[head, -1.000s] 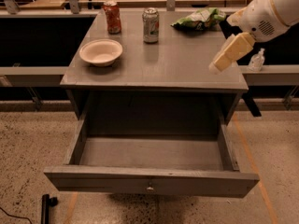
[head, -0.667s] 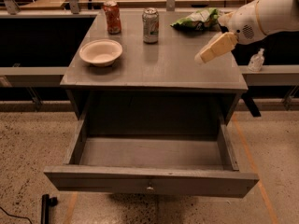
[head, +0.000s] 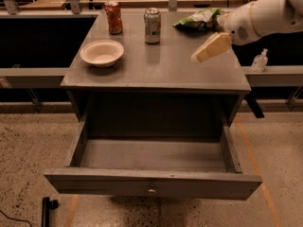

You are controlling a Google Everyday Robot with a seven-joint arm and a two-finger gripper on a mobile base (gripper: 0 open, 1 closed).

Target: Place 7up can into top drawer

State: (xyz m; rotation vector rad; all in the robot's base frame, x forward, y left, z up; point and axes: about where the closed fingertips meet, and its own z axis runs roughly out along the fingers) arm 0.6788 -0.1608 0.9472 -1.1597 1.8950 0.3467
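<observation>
Next, my gripper needs to go to the 7up can's middle point(head: 152, 28) and close there, because the can has to be lifted toward the open top drawer.
The silver-grey 7up can point(head: 152, 25) stands upright at the back middle of the grey cabinet top point(head: 156, 70). The top drawer point(head: 152, 183) is pulled wide open below, its inside bare, with a small round knob point(head: 151, 191) on the front panel. My gripper point(head: 210, 48), with cream-coloured fingers on a white arm, hovers above the right part of the top, to the right of the can and apart from it. It holds nothing.
A red-orange can point(head: 113, 17) stands left of the 7up can. A white bowl point(head: 102, 53) sits at the front left of the top. A green chip bag point(head: 201, 19) lies at the back right. A small clear bottle point(head: 259, 60) stands on the ledge at right.
My gripper has moved left and towards the back over the cabinet top, closer to the 7up can. The can, bowl and drawer have not moved.
</observation>
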